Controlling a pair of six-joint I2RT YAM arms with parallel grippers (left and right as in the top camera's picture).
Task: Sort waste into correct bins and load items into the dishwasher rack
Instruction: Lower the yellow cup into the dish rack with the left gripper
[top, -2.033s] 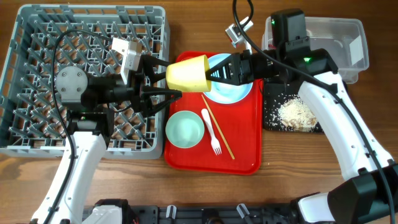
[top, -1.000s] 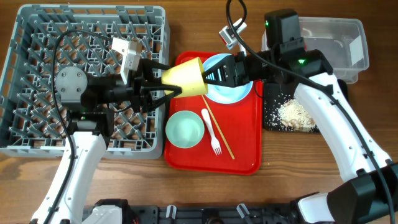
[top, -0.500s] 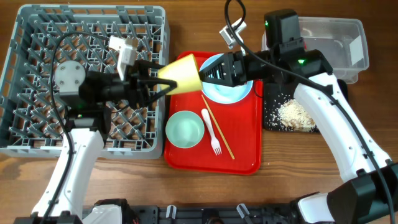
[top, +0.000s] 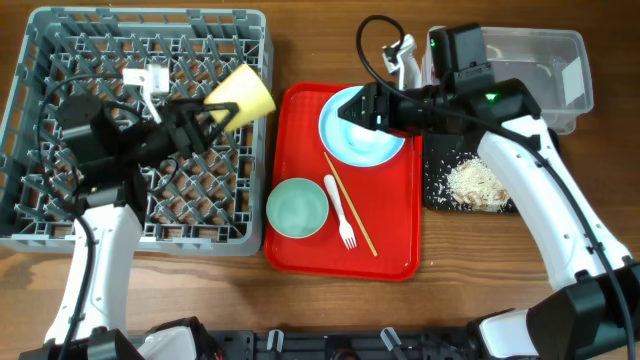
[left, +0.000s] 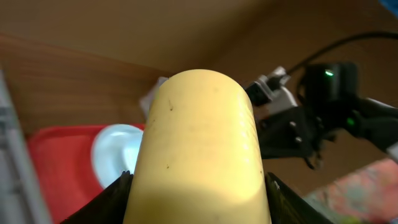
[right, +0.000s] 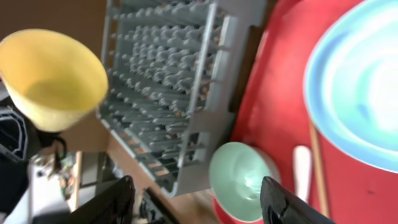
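Note:
The robot's left gripper should set the small yellow cup down among the front pegs of the grey-blue dishwasher rack (top: 171, 179).
My left gripper (top: 220, 112) is shut on the small yellow cup (top: 243, 93), held tilted above the right edge of the grey-blue dishwasher rack (top: 60, 120). In the left wrist view the cup (left: 199, 143) fills the space between both black fingers (left: 118, 200). My right gripper (top: 347, 108) stands open and empty over the pale blue plate (top: 368, 135) on the red tray (top: 395, 230). Its wrist view shows the cup (right: 53, 78) apart at the upper left and the green bowl (right: 245, 180) between its spread fingers (right: 283, 199), far below.
On the red tray lie the green bowl (top: 297, 207), a white fork (top: 340, 212) and a wooden chopstick (top: 350, 205). A black tray (top: 435, 190) with rice-like crumbs (top: 475, 182) sits right of it, with a clear tub (top: 545, 60) behind.
The right gripper opened, let go of the yellow cup and drew back to the right. The left arm swung the cup leftward from the tray's edge to over the rack.

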